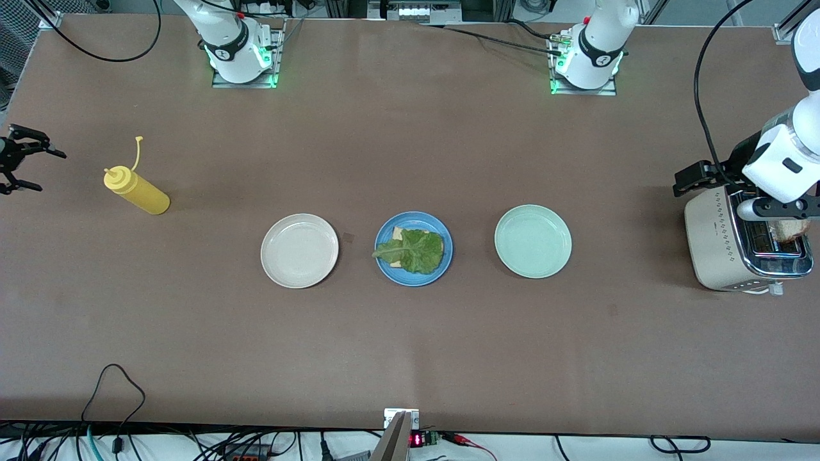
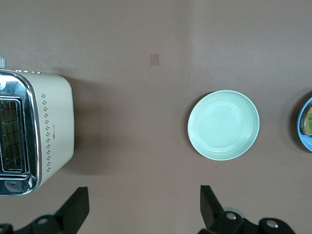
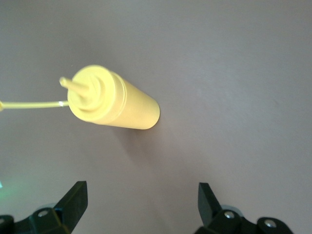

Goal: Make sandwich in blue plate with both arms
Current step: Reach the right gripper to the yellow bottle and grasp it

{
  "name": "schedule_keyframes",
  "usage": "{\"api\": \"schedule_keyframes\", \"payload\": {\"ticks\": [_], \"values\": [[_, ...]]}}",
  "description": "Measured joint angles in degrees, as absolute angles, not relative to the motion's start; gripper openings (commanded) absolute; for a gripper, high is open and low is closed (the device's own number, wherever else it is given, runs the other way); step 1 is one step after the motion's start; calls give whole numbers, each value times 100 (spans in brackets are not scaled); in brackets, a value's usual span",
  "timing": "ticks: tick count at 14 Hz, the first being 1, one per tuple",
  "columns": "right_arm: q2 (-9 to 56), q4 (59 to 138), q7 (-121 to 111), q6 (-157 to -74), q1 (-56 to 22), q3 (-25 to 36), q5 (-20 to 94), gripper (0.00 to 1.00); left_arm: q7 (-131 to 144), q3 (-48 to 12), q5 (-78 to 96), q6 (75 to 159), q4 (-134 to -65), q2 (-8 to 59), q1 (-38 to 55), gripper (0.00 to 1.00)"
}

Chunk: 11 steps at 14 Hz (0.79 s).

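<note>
Next, I move my right gripper to the yellow bottle and close it around its lower body (image 1: pixel 149 197) (image 3: pixel 138 108), near the bottom of the bottle and well below its cap.
The blue plate (image 1: pixel 413 276) sits mid-table between two other plates, and its edge shows in the left wrist view (image 2: pixel 305 142). On it lies a bread slice (image 1: pixel 398 234) with a crinkly green lettuce leaf (image 1: pixel 415 250) on top. A second bread slice (image 1: pixel 792 229) stands in a slot of the toaster (image 1: pixel 721 250). My left gripper (image 1: pixel 693 179) is open and empty, up over the table beside the toaster (image 2: pixel 51 129); its own view shows it too (image 2: pixel 144 207). My right gripper (image 1: pixel 52 171) is open and empty by the yellow bottle (image 1: pixel 136 191), which also shows in its own view (image 3: pixel 141 207).
A cream-white plate (image 1: pixel 299 250) lies beside the blue plate toward the right arm's end. A pale mint-green plate (image 1: pixel 533 241) lies toward the left arm's end, also in the left wrist view (image 2: pixel 223 125). The yellow squeeze bottle (image 3: pixel 114 100) stands upright. Cables run along the table's near edge.
</note>
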State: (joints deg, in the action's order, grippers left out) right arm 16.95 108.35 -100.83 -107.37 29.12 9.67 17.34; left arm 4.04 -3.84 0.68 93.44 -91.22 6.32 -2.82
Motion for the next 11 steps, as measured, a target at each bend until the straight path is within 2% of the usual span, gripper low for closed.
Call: {"api": "schedule_keyframes", "payload": {"ticks": [5,11], "values": [[2495,10872,-12452,-10716,3305,950,2883,100,404,-384,68,9344,-9123,632,-285,100],[3351,10872,-14242,-10193,3839,943,3880,100,404,-382,67,9344,-9123,632,-294,100]]}}
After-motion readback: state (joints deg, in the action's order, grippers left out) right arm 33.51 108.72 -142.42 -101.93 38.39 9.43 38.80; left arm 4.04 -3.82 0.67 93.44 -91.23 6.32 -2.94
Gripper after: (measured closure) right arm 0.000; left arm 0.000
